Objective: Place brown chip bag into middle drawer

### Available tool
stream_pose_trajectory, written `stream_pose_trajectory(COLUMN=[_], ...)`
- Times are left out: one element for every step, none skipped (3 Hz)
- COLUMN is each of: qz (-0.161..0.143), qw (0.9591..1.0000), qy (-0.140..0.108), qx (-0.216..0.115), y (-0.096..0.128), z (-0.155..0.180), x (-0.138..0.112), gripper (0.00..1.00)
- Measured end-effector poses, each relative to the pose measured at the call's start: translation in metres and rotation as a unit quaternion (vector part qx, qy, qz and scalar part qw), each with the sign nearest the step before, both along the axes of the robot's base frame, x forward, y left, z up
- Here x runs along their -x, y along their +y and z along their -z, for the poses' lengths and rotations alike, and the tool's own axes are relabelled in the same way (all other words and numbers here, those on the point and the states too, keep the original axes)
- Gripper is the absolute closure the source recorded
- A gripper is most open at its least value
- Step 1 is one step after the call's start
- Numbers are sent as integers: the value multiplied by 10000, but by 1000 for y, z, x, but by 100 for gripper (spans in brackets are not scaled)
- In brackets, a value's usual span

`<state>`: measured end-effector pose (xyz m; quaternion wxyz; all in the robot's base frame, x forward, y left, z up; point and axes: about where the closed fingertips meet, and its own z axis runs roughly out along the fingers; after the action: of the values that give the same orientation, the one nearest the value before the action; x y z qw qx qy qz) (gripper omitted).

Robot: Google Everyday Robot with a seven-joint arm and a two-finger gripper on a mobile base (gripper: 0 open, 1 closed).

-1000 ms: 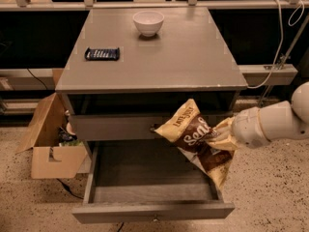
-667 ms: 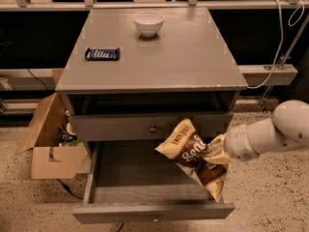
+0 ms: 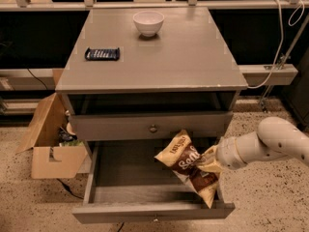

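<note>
The middle drawer is open. Next, my gripper releases the brown chip bag, which hangs tilted over that drawer, in the open middle drawer's half [image 3: 185, 180] closest to my white arm.
The brown chip bag [image 3: 187, 166], dark brown with white script and tan-yellow ends, hangs tilted over the right half of the open middle drawer [image 3: 120, 168], its lower end near the drawer's front right corner. My gripper [image 3: 211, 161] comes in from the right on a white arm and is shut on the bag's right edge. The bag covers most of the fingers.
A white bowl [image 3: 148, 22] and a small dark blue wrapped bar [image 3: 102, 54] sit on the cabinet top. The drawer front above with a round knob [image 3: 153, 128] is closed. An open cardboard box [image 3: 52, 144] stands on the floor at the left.
My arm has moved the bag down towards the open drawer.
</note>
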<state>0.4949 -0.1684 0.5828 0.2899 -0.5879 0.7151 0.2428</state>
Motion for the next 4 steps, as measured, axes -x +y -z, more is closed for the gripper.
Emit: stream_pose_trajectory(qz=[0, -209, -486, -551], qw=[10000, 9998, 9985, 9981], qy=[0, 19, 170, 271], qx=[0, 19, 183, 70], y=[0, 1, 9, 11], z=[0, 21, 68, 95], x=[0, 0, -2, -8], gripper=[100, 100, 96, 65])
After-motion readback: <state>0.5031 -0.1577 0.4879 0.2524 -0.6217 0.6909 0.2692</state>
